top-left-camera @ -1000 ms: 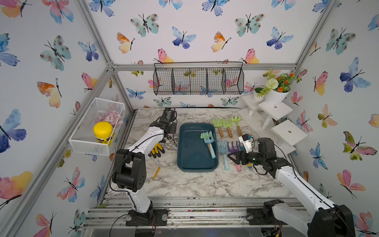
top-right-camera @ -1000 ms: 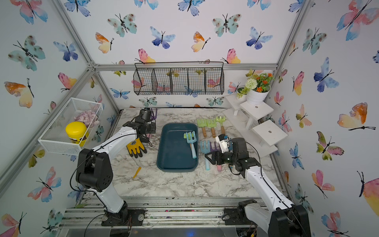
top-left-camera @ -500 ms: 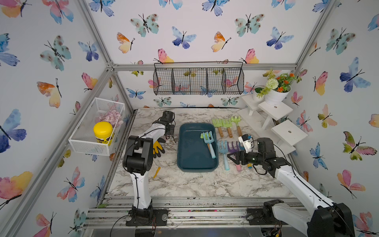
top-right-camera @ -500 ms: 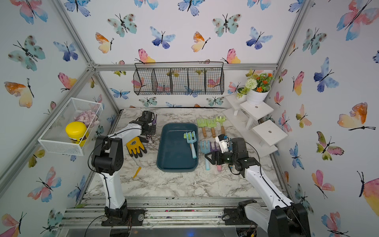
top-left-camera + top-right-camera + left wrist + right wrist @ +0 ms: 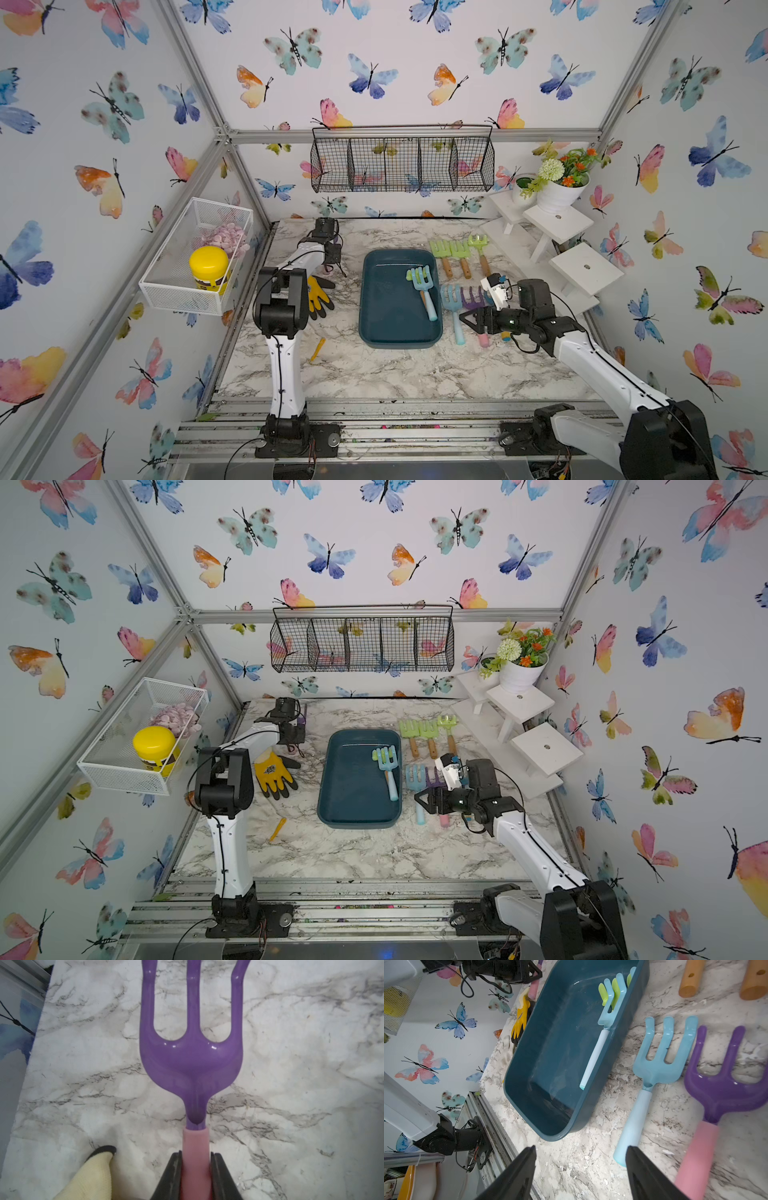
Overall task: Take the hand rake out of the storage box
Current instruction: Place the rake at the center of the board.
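Note:
Next, my left gripper lets go of the purple rake on the marble (image 5: 334, 252) (image 5: 212, 1112) between the yellow glove and the back wall.
The dark teal storage box (image 5: 384, 316) (image 5: 349, 800) sits mid-table in both top views. Inside, against its right wall, lies a light blue hand rake (image 5: 423, 286) (image 5: 609, 1012) over a green-tined one. My left gripper (image 5: 333, 254) (image 5: 196, 1155) is at the back left, away from the box, shut on the pink handle of a purple rake (image 5: 191, 1059) held just over the marble. My right gripper (image 5: 467, 320) (image 5: 580, 1149) is open and holds nothing. It hovers low to the right of the box's front corner, beside a blue rake (image 5: 660, 1064).
A purple rake (image 5: 724, 1088) lies beside the blue one. Three green rakes (image 5: 457, 253) lie behind them. A yellow glove (image 5: 318, 295) and a small yellow piece (image 5: 317, 349) lie left of the box. White steps (image 5: 557, 224) stand at the right, a mesh basket (image 5: 195, 253) at the left.
The left arm's elbow has swung up from low at the left to upright, while its gripper stays near the back left with the purple rake. The right arm has not moved.

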You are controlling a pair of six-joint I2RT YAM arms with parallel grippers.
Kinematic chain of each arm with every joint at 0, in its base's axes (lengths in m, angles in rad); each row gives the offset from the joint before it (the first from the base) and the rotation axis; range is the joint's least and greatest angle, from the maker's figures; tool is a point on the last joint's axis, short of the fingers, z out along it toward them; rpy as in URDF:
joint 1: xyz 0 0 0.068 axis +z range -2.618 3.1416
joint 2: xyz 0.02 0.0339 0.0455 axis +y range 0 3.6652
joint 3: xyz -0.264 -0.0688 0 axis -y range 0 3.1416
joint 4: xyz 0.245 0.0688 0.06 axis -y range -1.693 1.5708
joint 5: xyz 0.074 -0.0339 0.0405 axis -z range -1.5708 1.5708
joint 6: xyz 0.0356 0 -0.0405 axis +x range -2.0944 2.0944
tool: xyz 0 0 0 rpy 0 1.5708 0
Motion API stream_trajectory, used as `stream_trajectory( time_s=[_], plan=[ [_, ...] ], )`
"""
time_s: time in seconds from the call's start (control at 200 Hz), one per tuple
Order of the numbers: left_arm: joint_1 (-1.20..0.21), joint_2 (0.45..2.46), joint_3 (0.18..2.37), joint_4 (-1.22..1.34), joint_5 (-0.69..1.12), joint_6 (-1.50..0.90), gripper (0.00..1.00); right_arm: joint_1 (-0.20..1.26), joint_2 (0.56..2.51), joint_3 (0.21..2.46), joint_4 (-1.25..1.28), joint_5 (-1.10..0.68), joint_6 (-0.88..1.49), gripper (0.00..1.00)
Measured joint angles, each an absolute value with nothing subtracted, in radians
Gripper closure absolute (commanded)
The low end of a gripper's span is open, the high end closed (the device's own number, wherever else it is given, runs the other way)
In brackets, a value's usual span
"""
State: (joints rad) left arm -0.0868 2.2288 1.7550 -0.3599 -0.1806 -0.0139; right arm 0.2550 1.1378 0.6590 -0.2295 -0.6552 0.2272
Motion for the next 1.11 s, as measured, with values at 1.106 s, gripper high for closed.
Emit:
stream_trajectory(
  time_s=[1.106],
  plan=[
    [-0.083,2.368,1.885,-0.408,-0.118,0.039,0.77,0.262,1.163,0.659,-0.231,-0.646,0.225,0.24]
  ],
)
